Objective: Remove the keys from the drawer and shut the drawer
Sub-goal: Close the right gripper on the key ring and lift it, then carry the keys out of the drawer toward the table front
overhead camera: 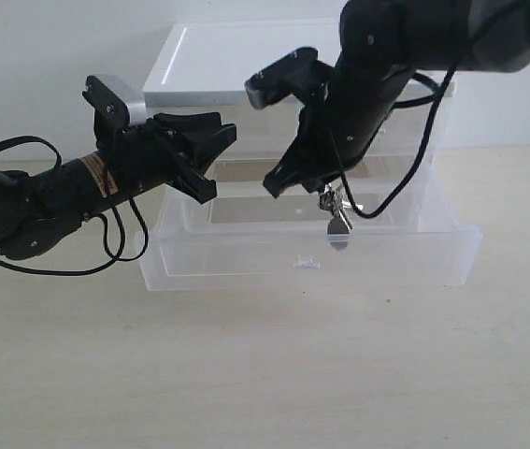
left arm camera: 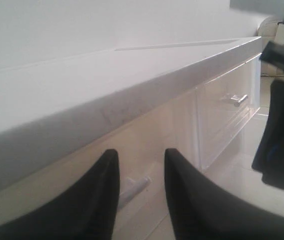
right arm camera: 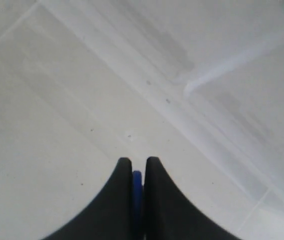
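Note:
My right gripper needs to let go of the keys onto the pale tabletop (overhead camera: pixel 285 304), at a spot just in front of the small white handle of the drawer.
The wide clear drawer (overhead camera: pixel 236 267) stands pulled out at the bottom of the plastic cabinet, its small white handle (overhead camera: pixel 307 264) facing the front. Above its open middle hang the keys (overhead camera: pixel 336 213), silver pieces dangling free. My right gripper (overhead camera: pixel 307 184) is shut on their blue fob (right arm camera: pixel 137 182), which shows as a thin blue strip between the black fingers (right arm camera: pixel 157 200). My left gripper (overhead camera: pixel 216 164) is open beside the cabinet's left front, apart from it, with nothing between its fingertips (left arm camera: pixel 174 162). The left wrist view also catches the right gripper (left arm camera: pixel 278 150).
The cabinet has a white top (overhead camera: pixel 208 70) and two half-width upper drawers, each with a small handle (left arm camera: pixel 131 191) (left arm camera: pixel 239 99). A pale tabletop (overhead camera: pixel 265 374) spreads in front of the open drawer. Black cables loop by both arms.

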You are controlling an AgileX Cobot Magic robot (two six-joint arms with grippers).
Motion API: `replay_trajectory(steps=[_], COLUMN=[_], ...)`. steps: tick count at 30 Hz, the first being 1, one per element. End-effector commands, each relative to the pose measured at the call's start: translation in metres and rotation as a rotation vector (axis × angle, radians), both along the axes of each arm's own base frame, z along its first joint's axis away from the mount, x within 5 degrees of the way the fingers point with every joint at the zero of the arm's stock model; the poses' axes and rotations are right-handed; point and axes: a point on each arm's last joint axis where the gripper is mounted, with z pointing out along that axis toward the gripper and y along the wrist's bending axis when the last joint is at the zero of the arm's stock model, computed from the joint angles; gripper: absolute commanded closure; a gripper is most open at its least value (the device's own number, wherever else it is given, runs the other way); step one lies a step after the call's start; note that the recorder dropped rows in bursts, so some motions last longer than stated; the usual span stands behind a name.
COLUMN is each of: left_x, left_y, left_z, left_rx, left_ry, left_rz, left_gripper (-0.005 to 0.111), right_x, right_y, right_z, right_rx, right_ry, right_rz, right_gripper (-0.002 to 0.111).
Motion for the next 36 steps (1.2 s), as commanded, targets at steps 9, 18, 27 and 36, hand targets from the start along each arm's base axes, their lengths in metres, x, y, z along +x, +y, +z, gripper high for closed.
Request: replay_trajectory(steps=[9,18,27,36], left_x=[0.002,-0.026,-0.072,-0.126], left_y=[0.002,0.003,0.008,0.038], left_z=[0.011,0.047,0.094,0.148], left_rx=[-0.02,-0.038,0.007,-0.028], left_ry=[-0.051,-0.154,-0.27,-0.377], left_rz=[-0.013,-0.102,-0.162,-0.085], left_gripper=[0.076,0.076,0.076,0.076], right_x=[-0.04,-0.089,-0.126,-0.146], right_y=[-0.002,0.011,-0.005,-0.007], right_z=[0.081,0.109,0.088,0.011], right_rx=[0.053,-0.065,0.009,0.087], right_ry=[-0.164,-0.262,-0.265,-0.127], right_rz=[0.022,0.036,0.0,0.036], right_gripper=[0.109,0.109,0.109,0.109])
